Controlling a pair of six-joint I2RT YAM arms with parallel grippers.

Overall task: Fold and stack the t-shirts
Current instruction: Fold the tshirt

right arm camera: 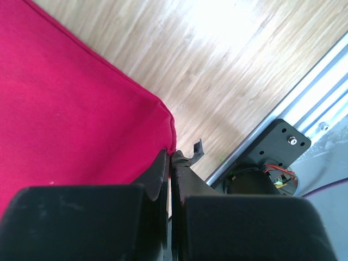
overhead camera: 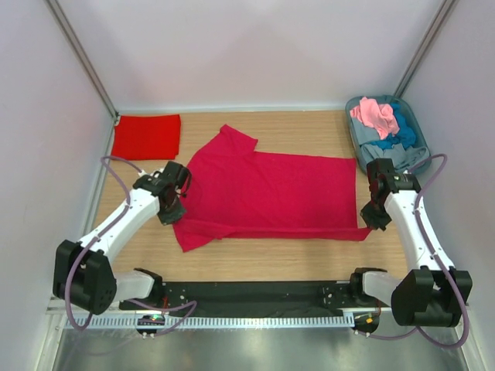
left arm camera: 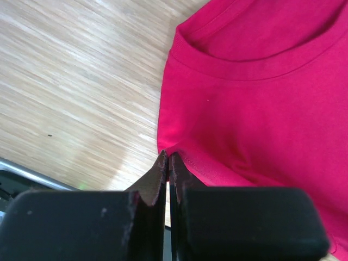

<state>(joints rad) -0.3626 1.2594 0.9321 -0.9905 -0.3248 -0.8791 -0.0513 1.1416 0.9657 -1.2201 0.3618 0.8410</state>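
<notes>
The robot's right gripper will release the held corner on the crimson t-shirt's tub-side edge (overhead camera: 356, 214) (right arm camera: 41, 22), just behind the narrow part of the t-shirt.
A crimson t-shirt (overhead camera: 271, 189) lies spread across the middle of the wooden table, collar to the left, with its near edge folded into a narrow strip. My left gripper (overhead camera: 172, 213) is shut on the shirt's left edge just below the collar; the left wrist view shows the tips (left arm camera: 168, 156) pinching the cloth (left arm camera: 261, 109). My right gripper (overhead camera: 377, 221) is shut on the shirt's near right corner, which the right wrist view shows at the tips (right arm camera: 171, 155), with the cloth (right arm camera: 70, 109) spreading to the left. A scarlet shirt (overhead camera: 147, 136) lies folded at the back left.
A grey-blue oval tub (overhead camera: 352, 127) at the back right holds crumpled pink (overhead camera: 375, 116), blue (overhead camera: 404, 136) and grey (overhead camera: 394, 156) shirts. A black base rail (overhead camera: 255, 294) runs along the near edge. White walls close in the left, right and back sides.
</notes>
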